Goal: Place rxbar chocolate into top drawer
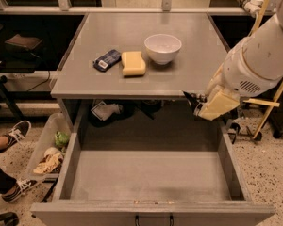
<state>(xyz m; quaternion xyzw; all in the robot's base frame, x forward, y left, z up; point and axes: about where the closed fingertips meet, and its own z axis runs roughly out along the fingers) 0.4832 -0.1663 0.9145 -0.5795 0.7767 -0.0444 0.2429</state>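
Next, I let go of the rxbar chocolate on the drawer's grey bottom, in the front half [188, 168] toward the side of the white arm. The rxbar chocolate is now high above the drawer's front half.
The top drawer [151, 210] is pulled wide open below the tabletop, and its grey inside shows a few things at the back. My gripper [200, 106] hangs off the white arm at the right, in front of the tabletop's front right corner and above the drawer's right part. It is shut on the rxbar chocolate [192, 99], of which only a small black end sticks out to the left of the cream fingers [218, 105].
On the grey tabletop [188, 74] lie a dark blue packet [106, 59], a yellow sponge [132, 62] and a white bowl [162, 48]. A bin with rubbish [49, 149] and a person's shoes [14, 133] are at the left. A broom handle [269, 102] leans at the right.
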